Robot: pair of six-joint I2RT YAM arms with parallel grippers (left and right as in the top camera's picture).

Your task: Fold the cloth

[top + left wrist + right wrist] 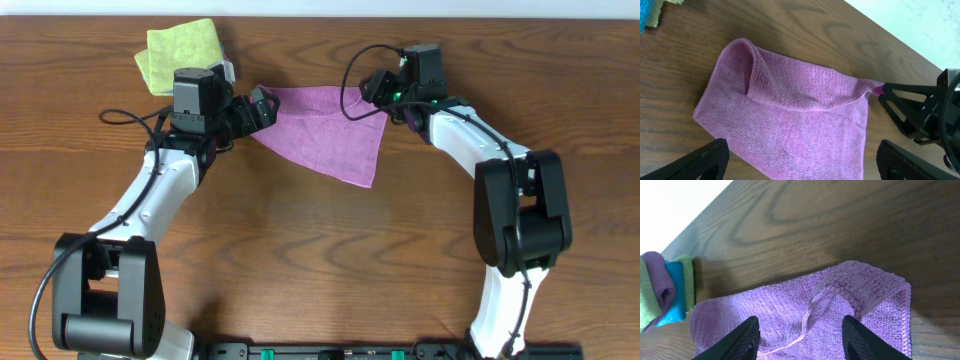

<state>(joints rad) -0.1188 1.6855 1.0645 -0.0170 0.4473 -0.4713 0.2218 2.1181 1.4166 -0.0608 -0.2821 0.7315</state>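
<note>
The robot's left gripper should close on the raised fold [265, 92] [751, 56] of the purple cloth, at the end of the cloth's far edge across from the right gripper.
The purple cloth [325, 130] lies on the wooden table, partly doubled over, with a point toward the front. My left gripper [262, 105] is at its left corner and my right gripper [375, 92] is at its far right corner. In the left wrist view the cloth [790, 115] has one edge turned over, and the left jaws [802, 167] are wide open above it. In the right wrist view the cloth [840, 305] lies rumpled under the right jaws [802, 340], which are open astride it.
A yellow-green folded cloth [185, 50] lies at the back left, behind the left arm. The right wrist view shows a stack of green, blue and purple cloths [665, 292] at its left edge. The table's far edge [320, 14] is close behind both grippers.
</note>
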